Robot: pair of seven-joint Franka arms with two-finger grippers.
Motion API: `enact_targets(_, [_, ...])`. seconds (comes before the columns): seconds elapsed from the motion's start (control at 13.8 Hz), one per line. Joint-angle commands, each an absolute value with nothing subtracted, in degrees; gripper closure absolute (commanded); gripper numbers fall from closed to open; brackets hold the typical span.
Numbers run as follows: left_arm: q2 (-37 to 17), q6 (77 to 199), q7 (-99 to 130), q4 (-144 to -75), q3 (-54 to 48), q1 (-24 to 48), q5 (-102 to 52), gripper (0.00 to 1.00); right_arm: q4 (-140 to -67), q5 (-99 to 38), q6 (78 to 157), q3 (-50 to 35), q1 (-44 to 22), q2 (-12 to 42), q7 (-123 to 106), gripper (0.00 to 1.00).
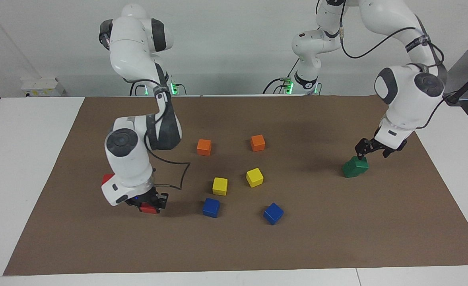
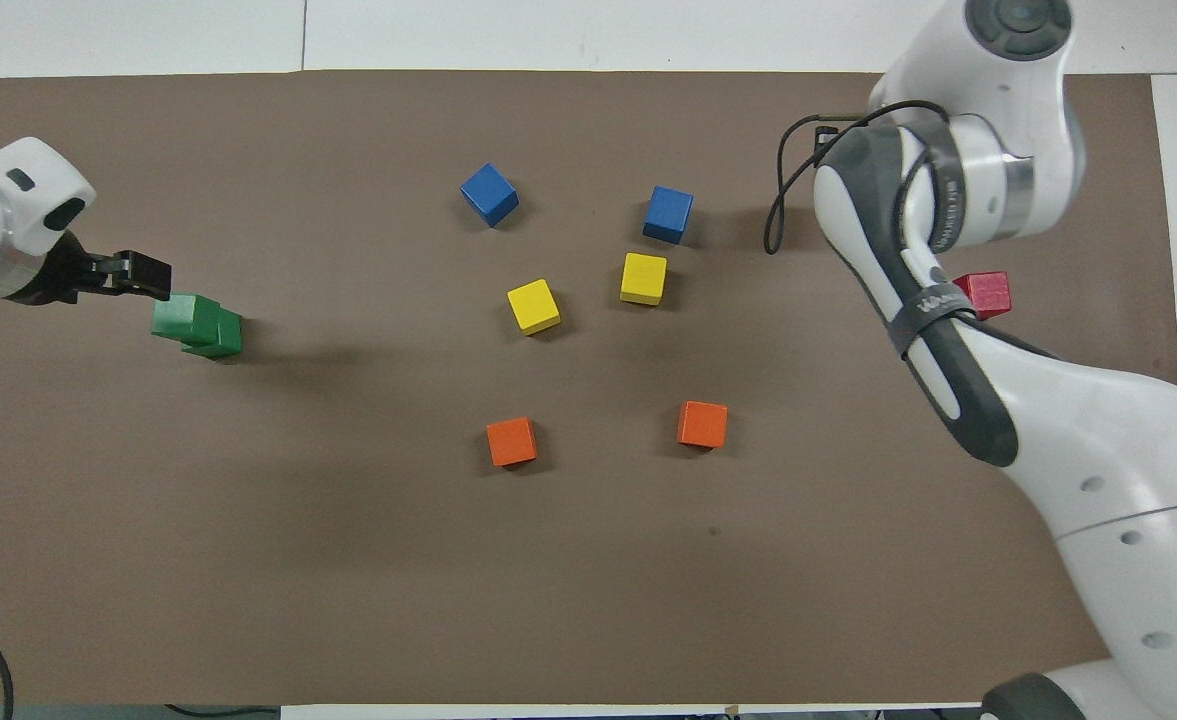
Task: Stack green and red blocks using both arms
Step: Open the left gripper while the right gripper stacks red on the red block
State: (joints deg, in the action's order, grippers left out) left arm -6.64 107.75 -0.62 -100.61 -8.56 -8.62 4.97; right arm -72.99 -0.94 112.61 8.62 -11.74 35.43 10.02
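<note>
The red block will go down on top of the second red block [image 2: 987,292] from my right gripper.
Two green blocks stand stacked at the left arm's end of the mat, the upper green block [image 1: 359,162] [image 2: 176,316] sitting askew on the lower green block [image 1: 350,171] [image 2: 220,337]. My left gripper [image 1: 372,150] [image 2: 148,278] hangs open just above that stack, touching nothing. My right gripper [image 1: 150,205] is shut on a red block [image 1: 148,209], low over the mat at the right arm's end. The arm hides that gripper in the overhead view. A second red block [image 1: 107,178] [image 2: 989,293] rests on the mat, partly covered by the right arm.
Near the middle of the brown mat [image 1: 337,222] lie two orange cubes [image 1: 204,147] [image 1: 257,143], two yellow cubes [image 1: 220,186] [image 1: 254,177] and two blue cubes [image 1: 210,207] [image 1: 273,213]. White tabletop [image 1: 27,159] borders the mat.
</note>
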Motion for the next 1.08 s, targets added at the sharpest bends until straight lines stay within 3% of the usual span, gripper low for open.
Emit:
enact_targets(0.0, [0.6,98.8,-1.3,-99.3,-8.7,-8.4,4.0,0.00,-91.7,-1.1,117.7,7.6,-8.1,23.0,3.4,1.00])
enact_targets(0.14, [2.7,94.3,-1.2,-99.5,-8.6,-8.2,3.9,0.00,-99.4,-1.1,122.6,7.6,-5.5,19.2,-0.2,1.00])
enact_targets(0.43, [4.6,97.3,-0.9,-103.4,-7.0,-6.7,3.7,0.00,-107.1,-1.2,129.2,7.6,-1.2,16.9,-6.1,1.00])
enact_targets(0.87, [-0.2,87.6,-0.2,-89.6,-2.7,-1.3,-0.9,0.00,-109.1,-1.3,132.5,7.6,-0.3,16.9,-6.8,1.00])
enact_targets(1.01, [0.0,88.5,0.3,-90.6,-2.7,-1.2,-0.4,0.00,-112.0,-1.3,136.6,7.6,-0.2,16.5,-8.3,1.00])
